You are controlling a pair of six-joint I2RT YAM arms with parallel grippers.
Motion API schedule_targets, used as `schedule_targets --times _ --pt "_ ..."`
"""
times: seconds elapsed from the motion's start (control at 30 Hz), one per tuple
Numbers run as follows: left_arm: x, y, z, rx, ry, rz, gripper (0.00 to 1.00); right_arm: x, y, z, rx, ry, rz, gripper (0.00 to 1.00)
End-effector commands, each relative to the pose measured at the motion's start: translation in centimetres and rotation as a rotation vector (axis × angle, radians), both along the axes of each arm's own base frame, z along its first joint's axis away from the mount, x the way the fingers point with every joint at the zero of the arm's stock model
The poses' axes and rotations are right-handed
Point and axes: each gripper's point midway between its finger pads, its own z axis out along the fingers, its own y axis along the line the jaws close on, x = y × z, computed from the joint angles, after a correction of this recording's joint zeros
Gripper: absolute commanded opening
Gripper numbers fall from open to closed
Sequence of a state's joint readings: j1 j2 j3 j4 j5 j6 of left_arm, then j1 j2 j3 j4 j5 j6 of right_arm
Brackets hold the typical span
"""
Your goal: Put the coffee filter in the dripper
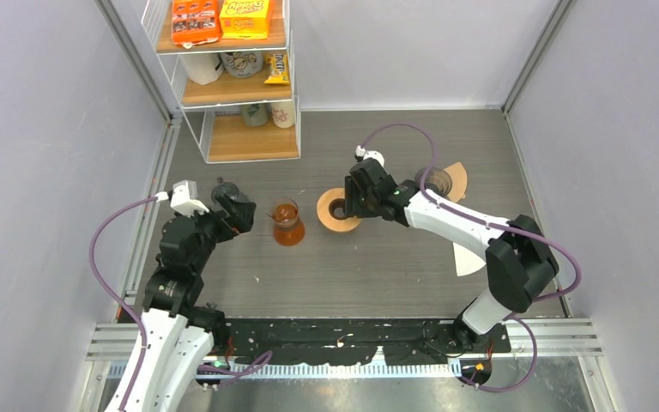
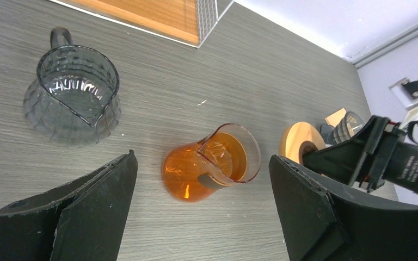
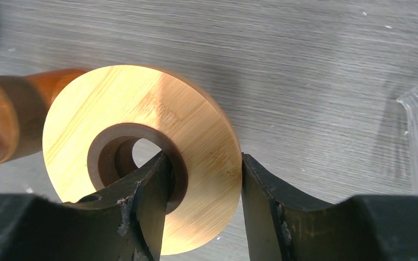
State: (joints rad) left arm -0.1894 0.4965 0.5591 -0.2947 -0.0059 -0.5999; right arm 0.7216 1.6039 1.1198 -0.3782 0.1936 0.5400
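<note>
My right gripper will gently set the wooden dripper ring, which it holds over the middle of the table now, down and release it on the opening of the orange glass carafe (image 1: 282, 208).
A round wooden dripper ring (image 1: 326, 215) with a dark centre hole is held up above mid-table. My right gripper (image 1: 347, 206) is shut on it. In the right wrist view one finger is in the hole and the other is outside the rim of the ring (image 3: 141, 103), with the gripper (image 3: 204, 157) across it. A clear glass dripper (image 1: 436, 180) stands behind the right arm on a tan paper filter (image 1: 458, 174). A white paper filter (image 1: 466, 257) lies at the right. My left gripper (image 1: 244, 213) is open and empty over the table (image 2: 201, 159).
An orange glass carafe (image 1: 288, 225) stands just left of the ring and shows between my left fingers (image 2: 212, 168). A grey glass pitcher (image 2: 73, 100) stands by the left arm. A wire shelf (image 1: 227, 86) with boxes and cups is at the back left.
</note>
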Motion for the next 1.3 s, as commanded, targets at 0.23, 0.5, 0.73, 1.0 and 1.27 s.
schedule_targets --times 0.23,0.5,0.73,1.0,1.27 --pt "0.6 -1.3 0.5 -0.035 0.045 -0.056 0.99 -1.8 8.6 11.2 0.170 -0.070 0.254 0.17" --pt "-0.2 -0.6 0.1 -0.070 0.124 0.009 0.99 -1.6 13.2 12.4 0.158 -0.041 0.366 0.21" --pt "-1.0 1.2 0.5 -0.077 0.094 0.108 0.99 -0.9 15.4 12.4 0.146 -0.036 0.398 0.21" --pt "-1.2 1.3 0.1 -0.073 0.116 0.111 0.99 -0.3 16.1 9.7 0.095 0.000 0.397 0.24" --pt "-1.0 0.9 -0.4 -0.070 0.126 0.090 0.99 1.1 16.1 8.3 0.053 -0.028 0.353 0.26"
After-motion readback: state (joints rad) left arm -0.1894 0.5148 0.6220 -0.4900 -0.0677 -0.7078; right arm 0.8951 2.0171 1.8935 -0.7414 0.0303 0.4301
